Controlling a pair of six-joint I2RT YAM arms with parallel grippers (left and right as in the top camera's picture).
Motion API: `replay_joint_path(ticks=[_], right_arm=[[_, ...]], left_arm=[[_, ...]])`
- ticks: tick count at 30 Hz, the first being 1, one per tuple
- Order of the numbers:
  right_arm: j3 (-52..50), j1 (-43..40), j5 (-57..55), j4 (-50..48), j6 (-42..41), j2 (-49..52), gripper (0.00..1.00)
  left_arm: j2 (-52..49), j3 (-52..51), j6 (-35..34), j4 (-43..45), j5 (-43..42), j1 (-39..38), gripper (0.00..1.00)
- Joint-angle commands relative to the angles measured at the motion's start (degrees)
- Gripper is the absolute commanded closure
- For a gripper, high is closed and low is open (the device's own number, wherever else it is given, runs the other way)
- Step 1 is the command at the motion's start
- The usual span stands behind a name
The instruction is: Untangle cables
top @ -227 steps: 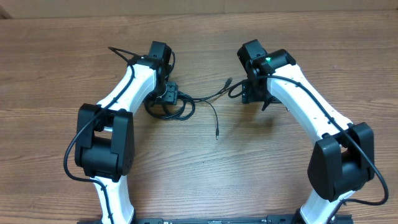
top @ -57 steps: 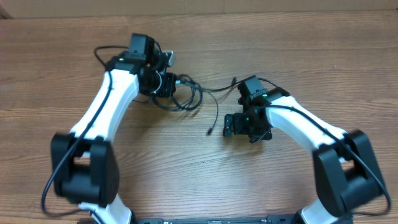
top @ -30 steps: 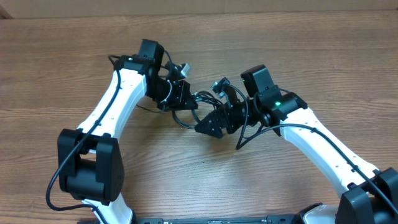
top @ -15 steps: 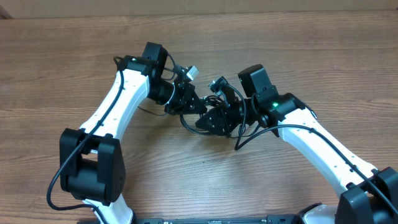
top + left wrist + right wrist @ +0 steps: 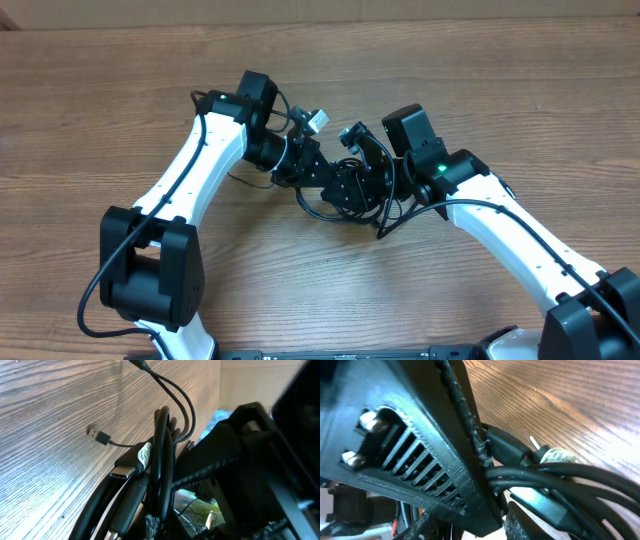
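Note:
Plugs and cable loop crowd my left gripper; it should open, then take only the cable loop (image 5: 161, 455) while my right gripper holds the cable bundle.
The cables (image 5: 322, 211) are a bundle of thin black cords hanging in a loop just above the table's middle. My left gripper (image 5: 320, 172) is shut on them. In the left wrist view the cables (image 5: 163, 450) run up from its jaws, with a white-labelled plug (image 5: 126, 470) and a free plug tip (image 5: 101, 438) lying on the wood. My right gripper (image 5: 346, 189) is pressed right against the left one at the same bundle. In the right wrist view the cables (image 5: 555, 482) run in beside the left gripper's black body (image 5: 405, 435), which hides whether my right fingers pinch them.
Both arms reach in over the wooden table (image 5: 480, 70) and meet at its middle. The right arm's own thicker black wire (image 5: 393, 214) loops down beside the bundle. A cardboard wall (image 5: 320, 10) lines the far edge.
The left gripper has carried the bundle right and lifted it toward the right gripper. The right gripper swung in to meet it and its jaws have narrowed around the cords.

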State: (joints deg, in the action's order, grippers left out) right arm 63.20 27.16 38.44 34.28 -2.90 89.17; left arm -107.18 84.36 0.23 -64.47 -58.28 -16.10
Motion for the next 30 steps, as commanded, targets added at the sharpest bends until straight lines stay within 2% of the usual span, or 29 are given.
replay_joint_path(ticks=[1, 4, 6, 7, 8, 9, 10, 11, 20, 21, 23, 24, 30], right_arm=[[-0.02, 0.22, -1.73, 0.24, -1.64, 0.33, 0.66], [-0.15, 0.22, -1.75, 0.74, -1.62, 0.33, 0.70], [-0.15, 0.22, -1.60, 0.98, -1.62, 0.33, 0.62], [-0.15, 0.22, -1.27, 0.98, -1.60, 0.33, 0.62], [-0.15, 0.22, -0.92, 0.96, -1.60, 0.33, 0.65], [-0.15, 0.22, -0.83, 0.96, -1.60, 0.33, 0.75], [-0.15, 0.22, -0.85, 0.94, -1.60, 0.33, 0.90], [-0.15, 0.22, -0.85, 0.92, -1.60, 0.33, 0.96], [-0.15, -0.04, -0.90, 0.63, -1.62, 0.33, 0.96], [-0.15, -0.31, -0.90, 0.46, -1.90, 0.33, 0.96], [-0.15, -1.11, -0.90, 0.50, -3.78, 0.33, 0.96], [-0.15, -1.46, -0.96, 0.50, -4.83, 0.33, 0.96], [-0.15, -3.19, -0.87, 0.46, -6.54, 0.33, 0.96]], left_arm=[[-0.52, -0.33, 1.51, 0.20, -4.68, -0.28, 0.96], [-0.52, -0.33, 1.51, 0.42, -5.60, -0.28, 0.96], [-0.52, -0.33, 1.51, 0.79, -5.88, -0.28, 0.96], [-0.52, -0.33, 1.51, 1.03, -5.86, -0.28, 0.96], [-0.52, -0.33, 1.51, 1.27, -5.86, -0.28, 0.96], [-0.52, -0.33, 1.51, 1.40, -5.86, -0.28, 0.96], [-0.52, -0.33, 1.51, 1.55, -5.86, -0.28, 0.96], [-0.52, -0.33, 1.51, 1.70, -5.86, -0.28, 0.96], [-0.52, -0.31, 1.51, 2.84, -5.68, 0.20, 0.94], [-0.52, -0.31, 1.49, 2.80, -5.73, 0.72, 0.90], [-0.52, -0.28, 1.18, 2.51, -5.88, 2.34, 0.60], [-0.52, -0.28, 0.92, 2.14, -5.88, 3.30, 0.52], [-0.52, -0.31, 3.17, -1.60, -5.86, 8.87, 0.44]])
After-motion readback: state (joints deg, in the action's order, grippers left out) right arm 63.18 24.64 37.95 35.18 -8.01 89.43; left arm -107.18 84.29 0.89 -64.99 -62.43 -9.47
